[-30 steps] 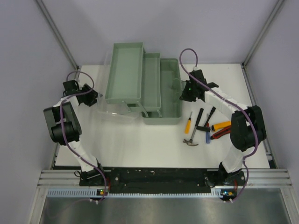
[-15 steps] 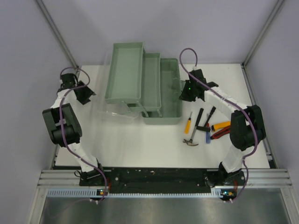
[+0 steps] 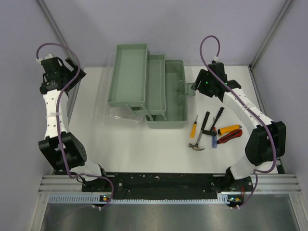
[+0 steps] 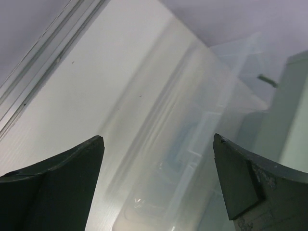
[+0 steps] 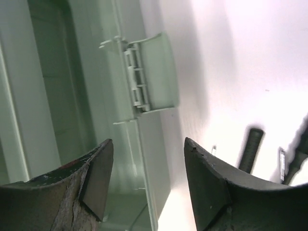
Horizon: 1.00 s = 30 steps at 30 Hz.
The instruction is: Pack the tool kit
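Note:
My right gripper will move next to the handle's middle [image 3: 216, 120] [image 5: 295, 165] on the black-handled tool with the black head, which is beside the hammer, and close there.
The green tool box [image 3: 174, 96] stands open at the table's middle, its stepped trays [image 3: 129, 74] fanned out to the left. A clear lid [image 3: 118, 118] lies against its left side and shows as a pale, blurred sheet [image 4: 168, 159] in the left wrist view. My left gripper [image 3: 76, 73] [image 4: 158, 137] hangs open high at the far left, nothing between its fingers. My right gripper [image 3: 196, 87] [image 5: 148, 140] is open and empty above the box's right wall, by the latch [image 5: 154, 72]. Loose tools lie to the right of the box: an orange-handled screwdriver [image 3: 194, 126], a hammer [image 3: 196, 146] and a red utility knife [image 3: 227, 138].
Among the tools are also a black-handled tool [image 3: 217, 118], a blue-handled one [image 3: 213, 139] and an orange knife [image 3: 228, 129]. Black handles [image 5: 251, 149] show at the right of the right wrist view. Grey walls and metal posts close in the table on three sides.
The left arm rose and swung back to the far left, away from the clear lid, its jaws opening wide. The right gripper opened and lifted off the box's right wall.

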Each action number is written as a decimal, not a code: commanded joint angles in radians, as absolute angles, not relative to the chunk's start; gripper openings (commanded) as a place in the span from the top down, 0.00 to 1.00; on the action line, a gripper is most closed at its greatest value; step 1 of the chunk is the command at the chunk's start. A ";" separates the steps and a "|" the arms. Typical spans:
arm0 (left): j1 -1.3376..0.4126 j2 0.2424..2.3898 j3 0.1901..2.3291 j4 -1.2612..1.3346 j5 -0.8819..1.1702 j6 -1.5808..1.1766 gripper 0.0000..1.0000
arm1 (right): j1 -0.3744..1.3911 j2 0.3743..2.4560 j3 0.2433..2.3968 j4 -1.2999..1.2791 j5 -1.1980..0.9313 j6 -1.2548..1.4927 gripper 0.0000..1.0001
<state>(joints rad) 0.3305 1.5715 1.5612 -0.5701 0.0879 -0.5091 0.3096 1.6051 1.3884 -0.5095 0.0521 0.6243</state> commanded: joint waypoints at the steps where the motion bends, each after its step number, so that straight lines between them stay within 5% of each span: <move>1: 0.321 1.433 1.634 -0.513 0.277 -0.465 0.02 | 0.235 1.502 1.318 -0.546 0.120 0.600 0.41; 5: 0.275 1.391 1.643 -0.373 0.646 -0.466 0.07 | 0.173 1.468 1.212 -0.583 0.153 0.618 0.43; 10: 0.100 1.336 1.631 -0.267 0.820 -0.424 0.06 | 0.146 1.459 1.097 -0.591 0.199 0.627 0.46; 17: 0.006 1.304 1.459 -0.025 0.893 -0.590 0.02 | 0.103 1.574 1.061 -0.584 0.216 0.627 0.59; 30: 0.008 1.292 1.454 -0.070 0.887 -0.569 0.02 | 0.055 1.721 1.023 -0.474 0.189 0.632 0.69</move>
<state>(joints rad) 0.0021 1.3174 1.4414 -0.1081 0.8734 -0.5854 0.0830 1.6863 1.0252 -0.5438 0.1963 0.6289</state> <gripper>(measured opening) 0.982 0.344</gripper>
